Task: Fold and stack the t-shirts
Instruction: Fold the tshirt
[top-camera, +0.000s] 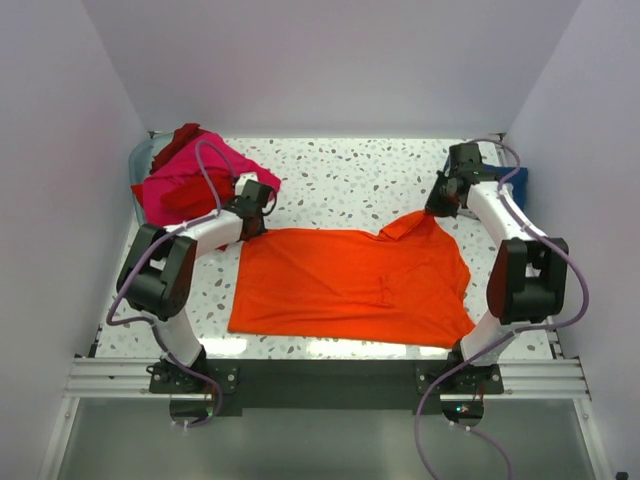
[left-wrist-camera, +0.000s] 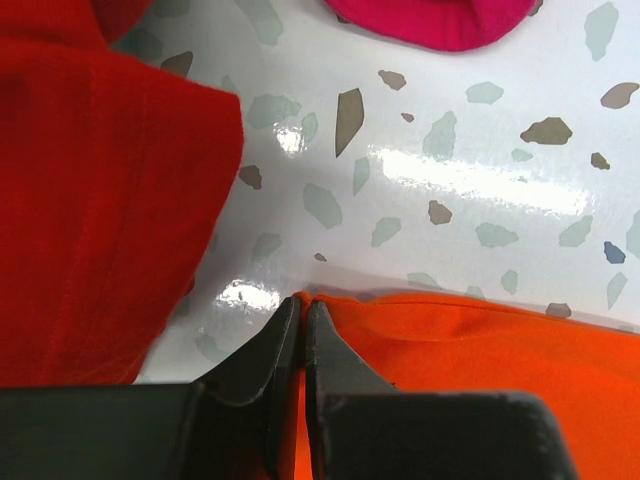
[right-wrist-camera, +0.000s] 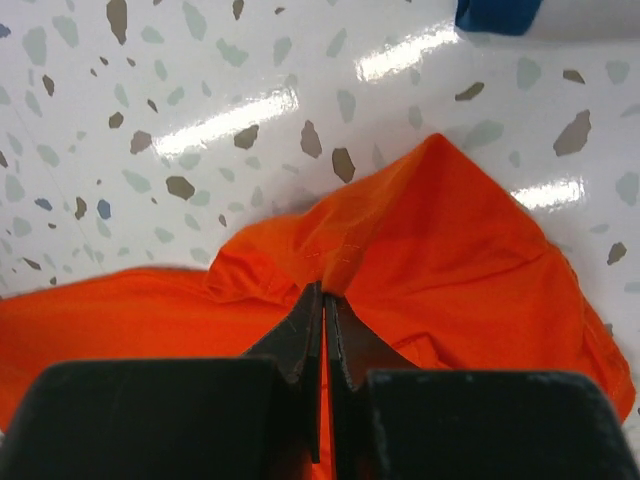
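Next, my left gripper lets go of the orange t-shirt's far corner on the t-shirt's own body (top-camera: 250, 282), a little nearer along its short side.
A bright orange t-shirt (top-camera: 350, 285) lies spread across the middle of the speckled table. My left gripper (top-camera: 257, 222) is shut on its far left corner (left-wrist-camera: 330, 305); orange cloth shows between the closed jaws. At the far right, my right gripper (top-camera: 437, 208) is shut on a bunched fold of the same shirt (right-wrist-camera: 400, 240), which rises to a peak there. A heap of hot pink and red t-shirts (top-camera: 185, 180) sits at the far left; red cloth (left-wrist-camera: 100, 210) fills the left of the left wrist view. A navy blue t-shirt (top-camera: 512, 178) lies behind the right arm.
White walls close in the table on the left, back and right. A pale blue bin edge (top-camera: 140, 155) shows behind the pink and red heap. The aluminium rail (top-camera: 330, 375) with both arm bases runs along the near edge.
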